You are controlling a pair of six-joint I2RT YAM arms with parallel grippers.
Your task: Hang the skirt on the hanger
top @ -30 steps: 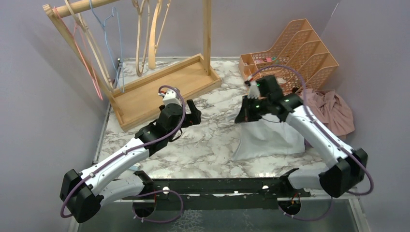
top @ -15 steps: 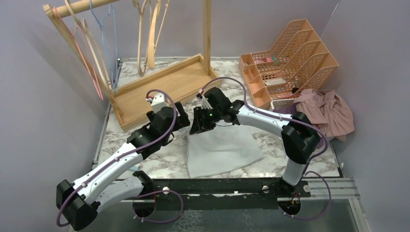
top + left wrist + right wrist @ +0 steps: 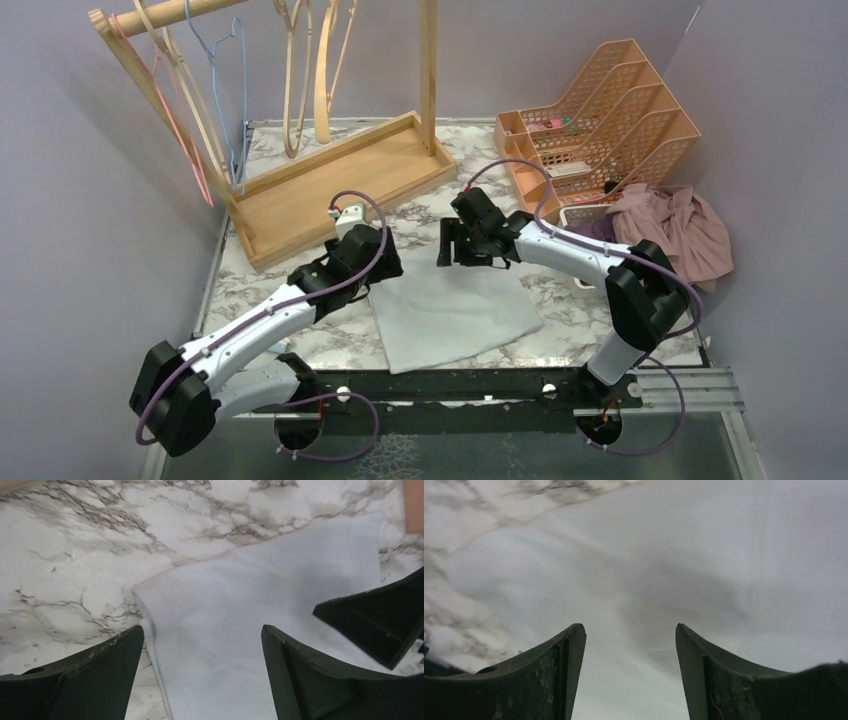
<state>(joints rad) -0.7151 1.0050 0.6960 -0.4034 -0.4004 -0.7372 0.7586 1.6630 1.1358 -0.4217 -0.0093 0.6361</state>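
Note:
Next, my left gripper pinches the skirt's far corner (image 3: 144,591) and pulls it straight before getting a hanger, because the skirt's near edge is slanted from the table's front edge.
The white skirt (image 3: 455,315) lies spread flat on the marble table, near its front middle. My left gripper (image 3: 385,262) hovers open over the skirt's far left corner; in the left wrist view the skirt (image 3: 260,595) shows between and beyond the left gripper's (image 3: 202,635) spread fingers. My right gripper (image 3: 450,245) stands open just over the skirt's far edge, with only cloth (image 3: 674,555) under the right gripper (image 3: 630,630) and nothing pinched. Several hangers, a blue wire hanger (image 3: 238,70) and wooden hangers (image 3: 322,70), hang on the wooden rack at the back left.
The rack's wooden tray base (image 3: 340,180) sits behind the left gripper. An orange mesh file organiser (image 3: 600,110) stands at the back right, with a crumpled pink garment (image 3: 680,230) beside it. The right gripper's dark finger (image 3: 380,625) shows in the left wrist view.
The right arm pulled the skirt from the right side to the table's middle, then opened and let it go; it now lies flat. The left gripper moved over its left corner.

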